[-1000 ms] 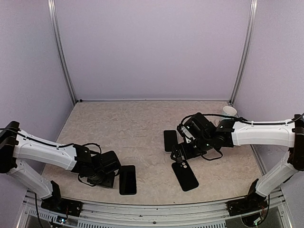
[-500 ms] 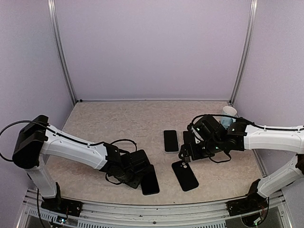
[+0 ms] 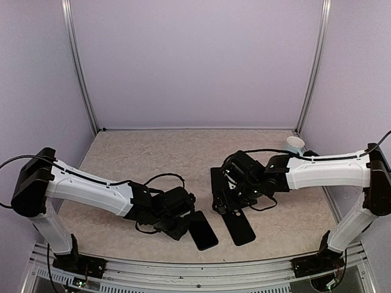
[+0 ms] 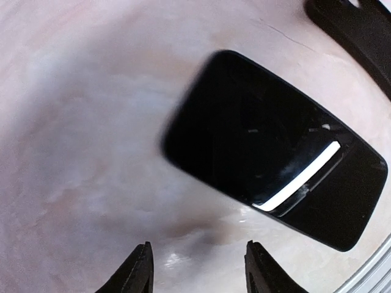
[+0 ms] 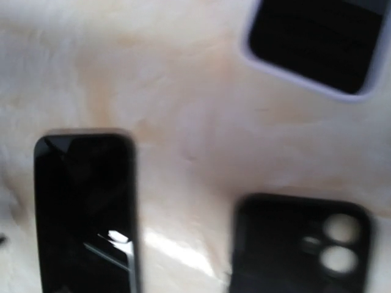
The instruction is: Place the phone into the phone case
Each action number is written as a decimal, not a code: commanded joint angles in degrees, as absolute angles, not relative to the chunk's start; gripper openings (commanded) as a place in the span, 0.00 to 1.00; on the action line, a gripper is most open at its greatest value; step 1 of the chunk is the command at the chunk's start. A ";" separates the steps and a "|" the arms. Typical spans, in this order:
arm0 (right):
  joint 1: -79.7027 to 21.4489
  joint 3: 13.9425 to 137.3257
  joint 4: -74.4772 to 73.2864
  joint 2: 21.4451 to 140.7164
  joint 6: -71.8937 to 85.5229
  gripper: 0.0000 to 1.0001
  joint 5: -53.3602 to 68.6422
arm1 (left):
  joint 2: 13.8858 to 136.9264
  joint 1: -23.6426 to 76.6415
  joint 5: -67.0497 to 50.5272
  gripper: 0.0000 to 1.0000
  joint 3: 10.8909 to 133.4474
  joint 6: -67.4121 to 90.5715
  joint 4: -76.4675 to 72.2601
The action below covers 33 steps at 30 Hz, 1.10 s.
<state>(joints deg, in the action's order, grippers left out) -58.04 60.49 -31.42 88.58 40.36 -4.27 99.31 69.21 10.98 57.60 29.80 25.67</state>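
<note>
The fingers of my right gripper will close on the far half (image 3: 199, 224) (image 5: 87, 204) of the black phone, across its long sides, to carry it to the black phone case.
A black phone (image 3: 203, 230) lies flat near the table's front, screen up. It also shows in the left wrist view (image 4: 275, 165). My left gripper (image 3: 185, 224) sits just left of it, open and empty, its fingertips (image 4: 140, 271) apart from the phone. The black phone case (image 3: 239, 227), with camera holes at its far end, lies just right of the phone. It also shows in the right wrist view (image 5: 299, 244), which is blurred. My right gripper (image 3: 230, 200) hovers above the case's far end. Its fingers do not show in its wrist view.
A second phone with a light rim (image 3: 219, 180) lies behind the case, and it shows in the right wrist view (image 5: 314, 43). A white cup (image 3: 295, 143) stands at the back right corner. The metal front rail (image 3: 195, 271) is close to the black phone.
My left gripper has moved right along the table's front, and the black phone has slid and turned towards the case. My right gripper swung right, then back left over the case's far end.
</note>
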 commanded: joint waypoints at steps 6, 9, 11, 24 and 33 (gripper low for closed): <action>-65.47 75.64 -35.53 106.38 41.17 0.92 -3.15 | 85.99 54.16 26.68 0.66 47.65 36.22 24.74; -66.21 80.58 -38.84 111.53 41.22 0.95 -2.78 | 81.91 50.90 28.40 0.73 46.13 35.97 22.23; -66.34 83.75 -42.21 114.69 41.70 0.97 -3.50 | 79.70 49.87 29.51 0.76 45.74 34.73 21.39; -67.55 90.71 -52.80 121.86 42.08 0.99 -2.84 | 81.44 49.19 27.60 0.76 44.56 32.71 18.56; -67.82 90.96 -51.58 124.06 39.48 0.95 3.24 | 83.32 49.12 27.42 0.77 45.39 32.11 18.25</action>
<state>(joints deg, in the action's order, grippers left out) -67.13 89.84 -50.72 121.08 40.77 0.03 81.84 49.52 27.44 44.69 32.95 19.33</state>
